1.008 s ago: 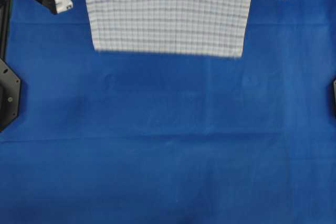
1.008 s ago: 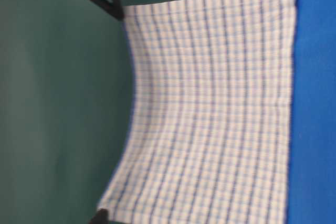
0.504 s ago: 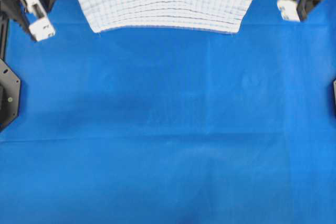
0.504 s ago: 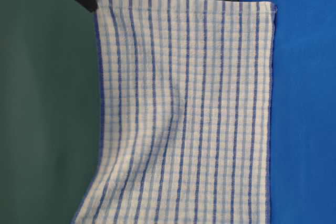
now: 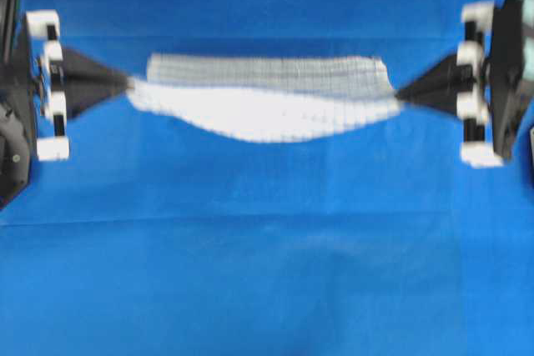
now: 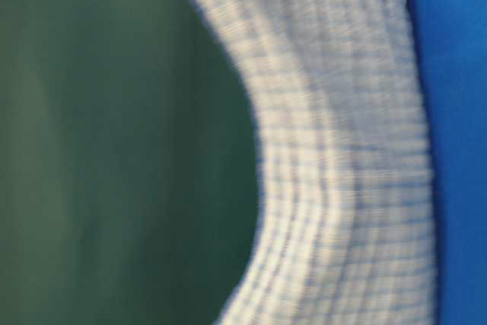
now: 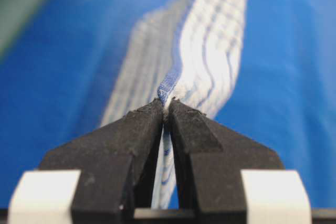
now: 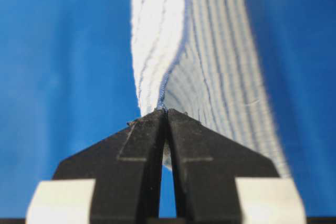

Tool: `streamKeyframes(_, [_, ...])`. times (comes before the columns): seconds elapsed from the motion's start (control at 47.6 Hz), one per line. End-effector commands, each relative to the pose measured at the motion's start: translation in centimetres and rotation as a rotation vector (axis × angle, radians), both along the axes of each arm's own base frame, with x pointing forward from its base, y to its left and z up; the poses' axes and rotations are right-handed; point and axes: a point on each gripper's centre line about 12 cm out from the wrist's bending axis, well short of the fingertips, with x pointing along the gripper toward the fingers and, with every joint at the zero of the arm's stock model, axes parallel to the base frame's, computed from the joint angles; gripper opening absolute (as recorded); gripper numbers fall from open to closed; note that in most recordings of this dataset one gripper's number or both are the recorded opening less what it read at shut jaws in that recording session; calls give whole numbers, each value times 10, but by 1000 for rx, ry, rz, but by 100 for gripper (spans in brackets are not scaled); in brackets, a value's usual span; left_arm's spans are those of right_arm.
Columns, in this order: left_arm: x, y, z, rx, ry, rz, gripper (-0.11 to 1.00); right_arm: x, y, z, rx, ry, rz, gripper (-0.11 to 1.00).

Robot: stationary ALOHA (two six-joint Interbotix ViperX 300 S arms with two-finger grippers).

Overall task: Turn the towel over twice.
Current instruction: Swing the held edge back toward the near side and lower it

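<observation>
I need to let go of the towel's corner with my left gripper on the bare blue tablecloth (image 5: 145, 240), just past its lower crease.
The white towel (image 5: 263, 104) with thin blue stripes hangs stretched between my two grippers above the blue tablecloth, sagging in the middle and blurred by motion. My left gripper (image 5: 129, 84) is shut on its left corner, and the left wrist view shows the hem (image 7: 167, 85) pinched at the fingertips of the left gripper (image 7: 166, 104). My right gripper (image 5: 397, 94) is shut on the right corner; in the right wrist view the towel (image 8: 210, 72) runs away from the tips of the right gripper (image 8: 166, 112). The table-level view shows the towel (image 6: 342, 165) draped in a curve.
A plain blue tablecloth (image 5: 267, 273) covers the whole table. Black arm bases stand at the left edge (image 5: 12, 152) and right edge (image 5: 531, 156) of the overhead view. A dark green wall (image 6: 114, 150) is behind the table.
Both grippers have swung from the far edge toward the table's middle, carrying the towel's corners. The towel went from hanging flat at the back to a sagging band over the cloth.
</observation>
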Motion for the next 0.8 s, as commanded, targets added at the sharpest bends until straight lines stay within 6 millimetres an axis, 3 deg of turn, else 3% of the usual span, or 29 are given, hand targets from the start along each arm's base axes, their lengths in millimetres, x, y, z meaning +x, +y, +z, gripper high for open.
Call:
streamKeyframes(0.0, [4, -15, -7, -2, 43, -72, 4, 2, 13, -5, 17, 4, 40, 5])
streamKeyframes(0.189, [7, -47, -29, 0, 149, -225, 4, 4, 39, -35, 76, 81, 100, 5])
streamKeyframes(0.399, [11, -70, -46, -38, 246, -312, 4, 11, 66, -62, 153, 145, 131, 5])
streamKeyframes(0.777, [18, -74, -60, -108, 323, -295, 4, 21, 75, -90, 165, 239, 127, 5])
